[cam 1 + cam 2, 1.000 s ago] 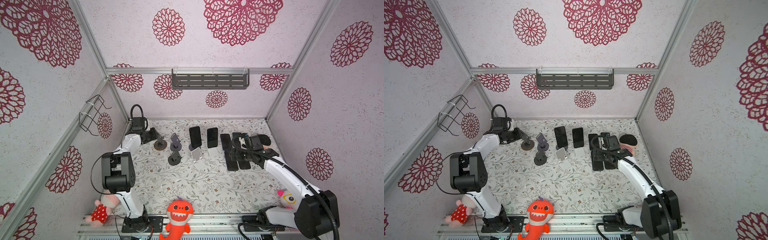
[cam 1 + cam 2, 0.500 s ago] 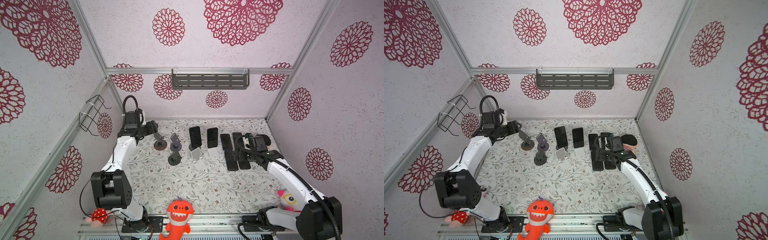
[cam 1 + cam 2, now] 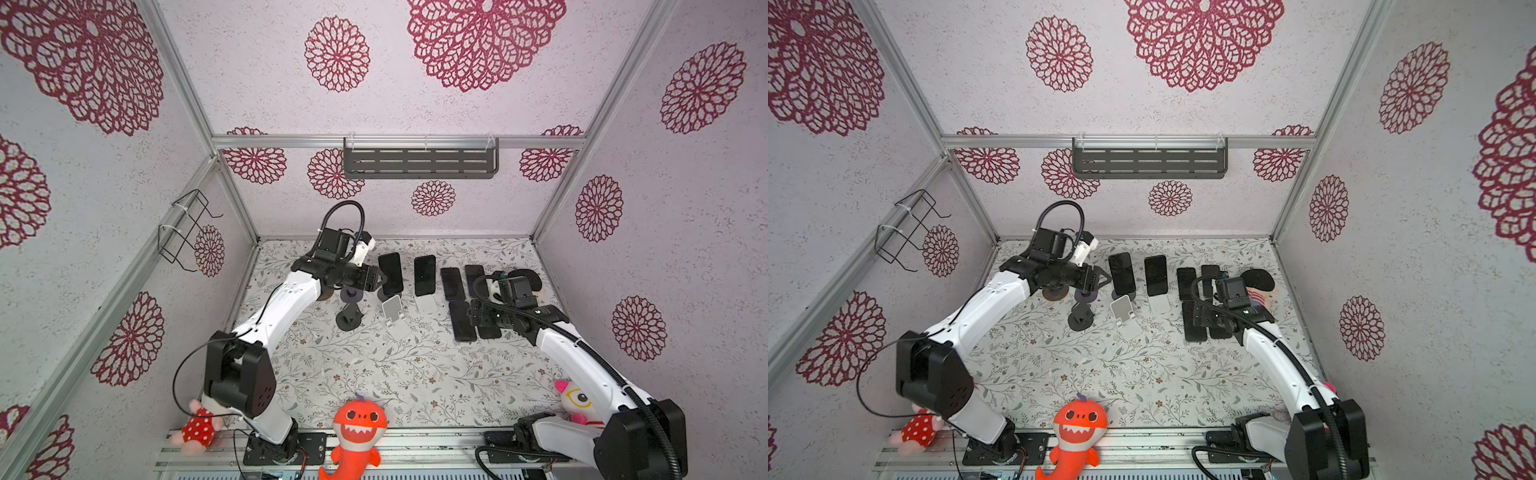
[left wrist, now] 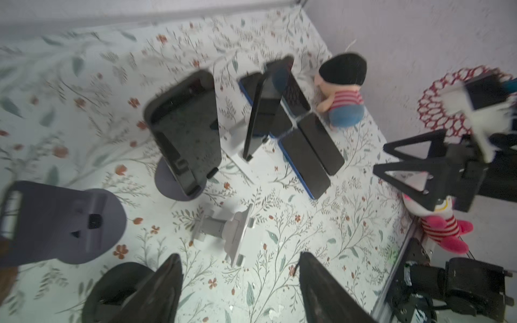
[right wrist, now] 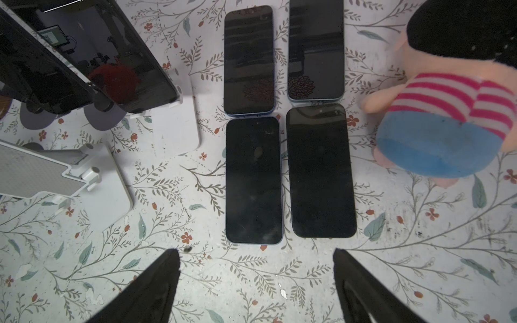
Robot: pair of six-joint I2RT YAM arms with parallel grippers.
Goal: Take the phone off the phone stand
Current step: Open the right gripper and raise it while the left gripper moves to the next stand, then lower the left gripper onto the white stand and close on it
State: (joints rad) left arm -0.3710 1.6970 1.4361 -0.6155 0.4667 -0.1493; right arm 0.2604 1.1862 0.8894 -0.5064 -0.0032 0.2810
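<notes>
The white phone stand is empty. Next, my left gripper moves to the top of the back plate (image 3: 390, 300) (image 4: 235, 235) on the stand and closes there.
Two dark phones lean on stands at the back. In both top views the nearer phone (image 3: 390, 272) (image 3: 1122, 273) rests on a round purple phone stand (image 4: 173, 184). My left gripper (image 3: 376, 280) (image 3: 1100, 280) hangs open just to its left, apart from it. In the left wrist view that phone (image 4: 184, 125) lies beyond the open left gripper (image 4: 240, 256), which holds nothing. The other phone (image 3: 424, 274) (image 4: 263, 112) sits on a white stand (image 5: 173, 120). My right gripper (image 3: 473, 318) (image 5: 256, 251) is open above several phones lying flat (image 5: 253, 179).
Three empty stands sit in front of the left gripper: purple (image 4: 64, 221), dark (image 3: 348, 320) and white (image 3: 395, 316). A striped plush (image 5: 447, 112) lies at the back right beside the flat phones. An orange shark plush (image 3: 359, 424) sits at the front rail.
My left arm has swung right from the back-left stand to beside the phone on the purple stand, and its jaws have opened. The right arm has only shifted slightly.
</notes>
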